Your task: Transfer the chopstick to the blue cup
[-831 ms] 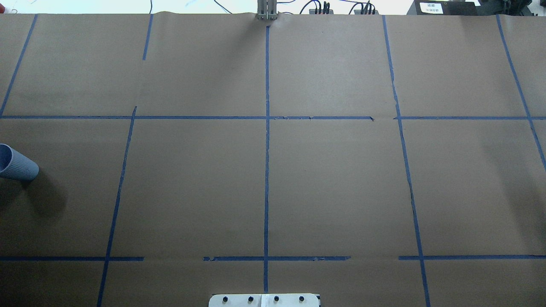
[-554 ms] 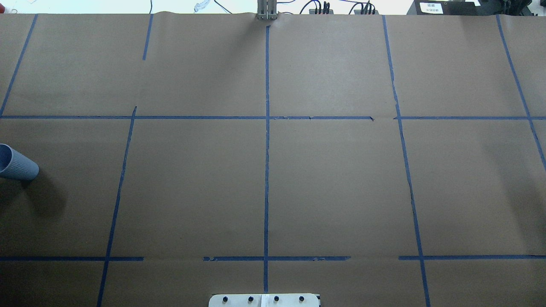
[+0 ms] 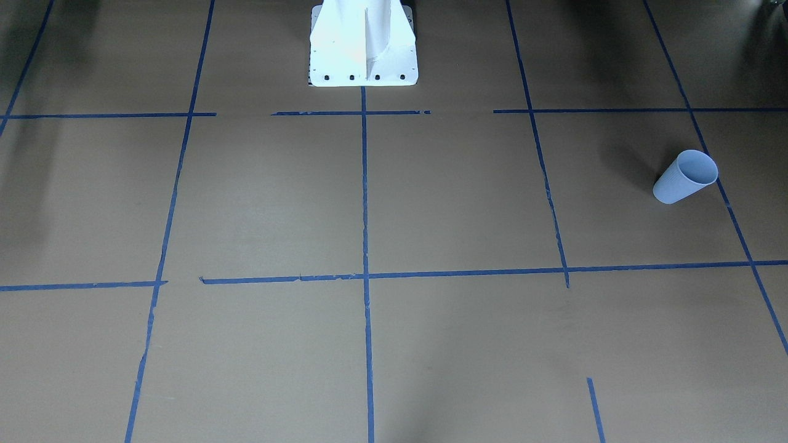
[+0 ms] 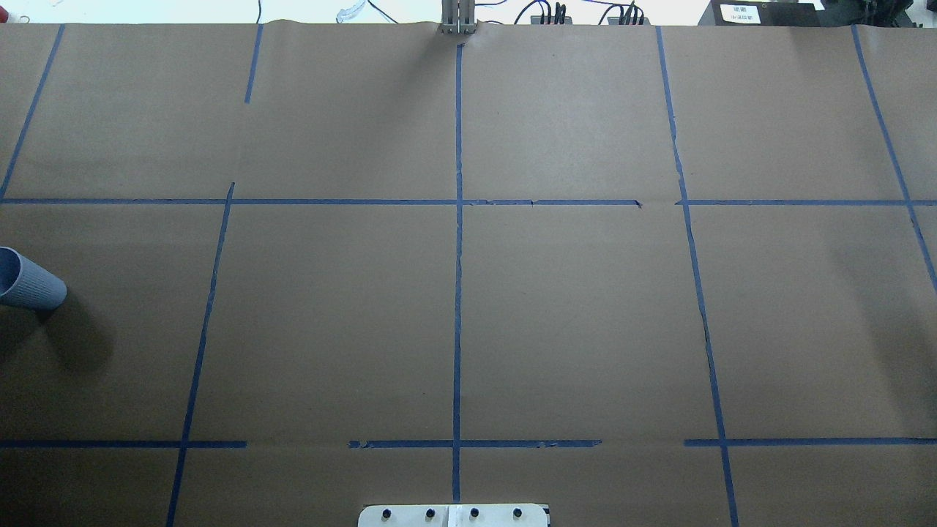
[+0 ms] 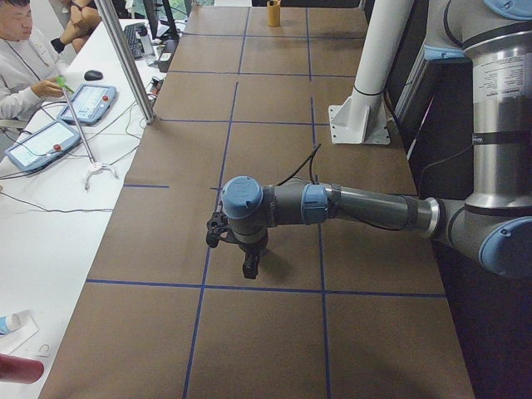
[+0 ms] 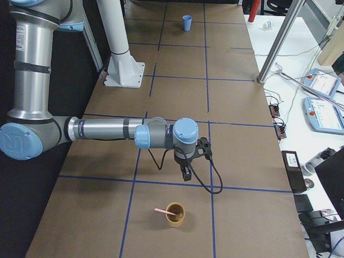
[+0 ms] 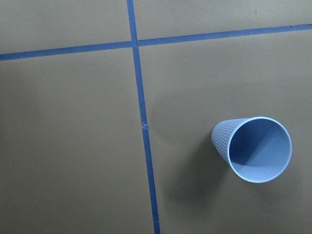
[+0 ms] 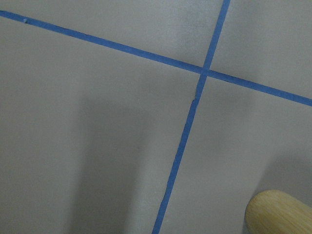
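My left gripper will grip the blue cup's rim [image 3: 716, 177] [image 7: 229, 148] on the side next to the blue tape line.
The blue cup [image 4: 29, 282] stands upright and empty on the brown paper at the robot's far left; it also shows in the front view [image 3: 684, 177], the left wrist view [image 7: 253, 148] and, far off, the right side view [image 6: 186, 22]. The pale pink chopstick [image 6: 164, 211] leans in a tan cup [image 6: 174, 214] at the table's right end. The tan cup's base end shows in the right wrist view [image 8: 280, 214]. My left gripper [image 5: 249, 268] hangs over the table near the blue cup's area. My right gripper [image 6: 186, 174] hangs a little short of the tan cup. I cannot tell whether either is open or shut.
The white robot pedestal [image 3: 363, 49] stands at the table's near edge [image 4: 454, 516]. A metal post [image 5: 125, 58] stands at the far edge, also seen from the right [image 6: 279, 40]. An operator [image 5: 21, 58] sits by tablets on the white side table.
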